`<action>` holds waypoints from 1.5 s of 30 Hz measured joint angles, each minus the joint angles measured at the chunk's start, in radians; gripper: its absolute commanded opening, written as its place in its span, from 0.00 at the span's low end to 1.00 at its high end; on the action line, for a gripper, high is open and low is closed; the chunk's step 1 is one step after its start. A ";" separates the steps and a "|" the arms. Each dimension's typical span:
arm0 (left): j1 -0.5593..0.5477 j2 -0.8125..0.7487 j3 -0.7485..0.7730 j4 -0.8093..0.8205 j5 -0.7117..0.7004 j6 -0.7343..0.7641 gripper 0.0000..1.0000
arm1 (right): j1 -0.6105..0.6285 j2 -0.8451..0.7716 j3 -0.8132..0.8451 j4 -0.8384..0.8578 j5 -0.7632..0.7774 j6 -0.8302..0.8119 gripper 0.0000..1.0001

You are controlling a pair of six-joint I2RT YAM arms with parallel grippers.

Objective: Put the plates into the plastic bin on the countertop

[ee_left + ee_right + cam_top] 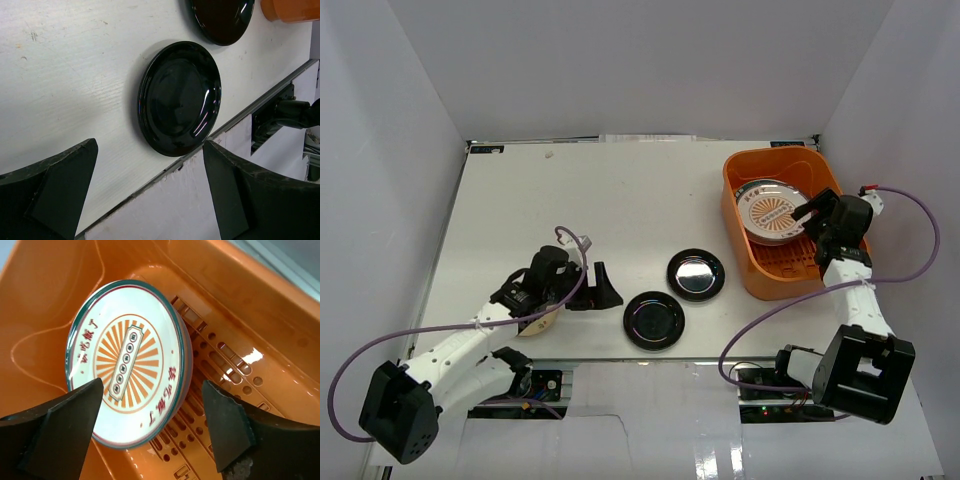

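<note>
The near black plate's rim (pixel 625 315) (pixel 141 115) has a side that faces the small cream plate. Next, my left gripper closes on it at that side.
The orange plastic bin (pixel 750 275) stands at the back right of the white countertop (pixel 580 200). The sunburst plate (pixel 772 210) lies tilted inside it, with a thin blue-grey edge showing under it. My right gripper (pixel 808 212) hangs open and empty just over that plate (pixel 125 360), above the bin's slotted base (pixel 225 385). Two glossy black plates lie mid-table, one further back (pixel 695 274) and one nearer the front edge (pixel 654 320). My left gripper (pixel 607 290) is open and empty, left of the near black plate (pixel 180 97). A small cream plate (pixel 536 322) peeks out under the left arm.
The countertop's front edge (pixel 165 167) runs just below the near black plate, with a white panel and cables beyond it. White walls enclose the table. The far black plate (pixel 222 17) and a bin corner (pixel 292 9) show at the top of the left wrist view.
</note>
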 measured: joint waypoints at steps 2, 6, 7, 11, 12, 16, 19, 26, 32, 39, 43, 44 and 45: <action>-0.008 0.011 0.000 0.009 -0.002 -0.004 0.97 | 0.008 -0.027 0.006 -0.007 0.012 -0.007 0.92; -0.032 0.023 0.000 0.024 -0.017 -0.016 0.96 | 0.074 -0.124 0.031 -0.033 0.030 -0.037 0.93; -0.045 0.032 0.000 0.030 -0.027 -0.021 0.96 | 0.113 -0.142 0.045 -0.041 0.037 -0.049 0.91; -0.134 0.106 0.000 0.053 -0.080 -0.038 0.94 | 0.398 -0.169 0.111 -0.049 0.040 -0.116 0.76; -0.164 0.135 0.000 0.062 -0.100 -0.042 0.92 | 0.468 -0.167 0.116 -0.049 0.038 -0.128 0.65; -0.233 0.254 0.000 0.075 -0.172 -0.049 0.84 | 0.741 -0.146 0.117 -0.080 0.039 -0.179 0.44; -0.243 0.294 0.006 0.095 -0.215 -0.056 0.72 | 0.855 -0.125 0.102 -0.103 0.040 -0.200 0.41; -0.249 0.389 0.029 0.190 -0.247 -0.064 0.55 | 0.984 -0.098 0.028 -0.151 0.087 -0.226 0.52; -0.250 0.442 0.036 0.238 -0.259 -0.069 0.19 | 1.047 0.013 0.017 -0.215 0.137 -0.273 0.73; -0.256 0.397 0.045 0.219 -0.306 -0.081 0.00 | 1.071 0.045 0.003 -0.221 0.123 -0.293 0.76; -0.256 0.280 0.055 0.116 -0.396 -0.077 0.00 | 1.072 0.045 0.013 -0.198 0.094 -0.293 0.76; -0.255 0.242 0.060 0.082 -0.422 -0.072 0.00 | 1.072 0.046 0.024 -0.199 0.095 -0.293 0.77; -0.254 0.198 0.067 0.047 -0.454 -0.069 0.00 | 1.072 0.046 0.040 -0.200 0.098 -0.293 0.76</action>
